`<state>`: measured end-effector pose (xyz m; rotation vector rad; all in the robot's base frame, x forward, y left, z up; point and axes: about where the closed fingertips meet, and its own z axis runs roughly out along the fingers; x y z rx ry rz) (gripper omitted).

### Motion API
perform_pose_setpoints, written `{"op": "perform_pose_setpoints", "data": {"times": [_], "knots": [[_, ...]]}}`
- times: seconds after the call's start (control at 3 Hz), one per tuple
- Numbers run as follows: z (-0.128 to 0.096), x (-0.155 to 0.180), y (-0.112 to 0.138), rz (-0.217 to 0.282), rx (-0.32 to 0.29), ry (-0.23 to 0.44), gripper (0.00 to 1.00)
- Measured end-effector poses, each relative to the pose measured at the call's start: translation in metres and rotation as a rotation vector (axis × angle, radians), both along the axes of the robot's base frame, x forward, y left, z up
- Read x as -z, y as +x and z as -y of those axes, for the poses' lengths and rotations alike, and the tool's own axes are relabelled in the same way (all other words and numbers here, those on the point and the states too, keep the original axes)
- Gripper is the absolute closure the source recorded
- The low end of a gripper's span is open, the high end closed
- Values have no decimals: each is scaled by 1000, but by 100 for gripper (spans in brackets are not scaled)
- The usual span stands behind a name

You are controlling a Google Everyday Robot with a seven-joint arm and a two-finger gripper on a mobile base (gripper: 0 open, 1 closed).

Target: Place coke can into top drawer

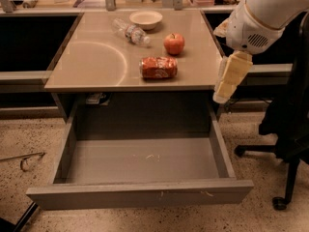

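My right gripper will move to the coke can next and close on its end (171, 68) nearest the red apple.
The coke can (158, 67) is red with white lettering and lies on its side on the tan desk (91, 62), near the front edge. The top drawer (140, 195) is pulled fully out below the desk and holds nothing. My gripper (231, 77) hangs down from the white arm at the desk's right edge, to the right of the can and apart from it. It holds nothing.
A red apple (174, 43) sits just behind the can. A clear plastic bottle (130, 32) lies on its side and a white bowl (146, 19) stands at the back. A black office chair (289, 124) stands to the right of the drawer.
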<state>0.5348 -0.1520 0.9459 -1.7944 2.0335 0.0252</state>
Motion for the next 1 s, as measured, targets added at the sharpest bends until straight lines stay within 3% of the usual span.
{"op": "perform_pose_setpoints", "data": {"times": [0.33,1.0], "knots": [[-22,23,20,14,-30,41,0],[-149,81,111,57,-227,170,0]]}}
